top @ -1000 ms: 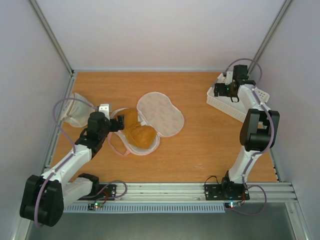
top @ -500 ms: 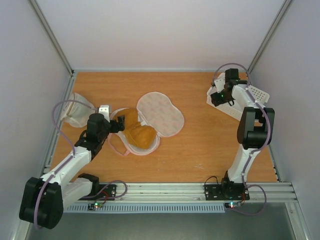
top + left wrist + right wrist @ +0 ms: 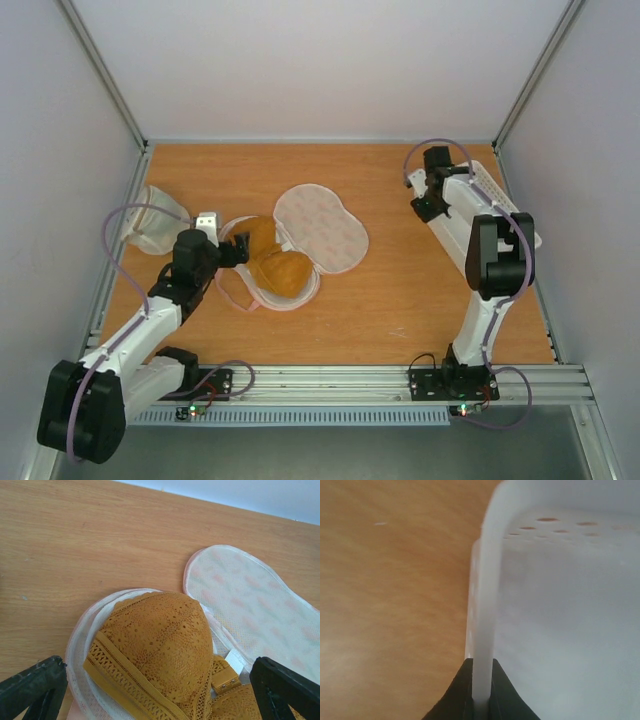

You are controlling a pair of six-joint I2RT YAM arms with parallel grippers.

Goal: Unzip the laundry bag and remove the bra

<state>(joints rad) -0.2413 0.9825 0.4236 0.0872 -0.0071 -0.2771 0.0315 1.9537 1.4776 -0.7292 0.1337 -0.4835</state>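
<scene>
The white basket will go down from my right gripper onto the bare table (image 3: 381, 292), beside the lower half of the laundry bag.
The laundry bag (image 3: 322, 226) lies unzipped on the table, its patterned flap (image 3: 250, 597) folded out to the right. The mustard-brown bra (image 3: 272, 262) rests in the bag's lower half, one lace cup (image 3: 160, 640) filling the left wrist view. My left gripper (image 3: 237, 248) hovers at the bra's left side, open wide, its black fingertips (image 3: 31, 687) apart on either side of the cup and holding nothing. At the far right, my right gripper (image 3: 422, 205) is shut on the wall (image 3: 482, 605) of the white perforated basket (image 3: 487, 182).
An off-white mesh sack (image 3: 150, 218) lies at the table's left edge, behind the left arm. The basket sits at the far right near the side wall, partly hidden by the right arm. Bare wooden table (image 3: 400, 300) spans between the bag and the right arm.
My right gripper has closed on the basket's wall and pulled the basket with it, turning it on the table. The left arm has hardly moved; the bra and bag lie as before.
</scene>
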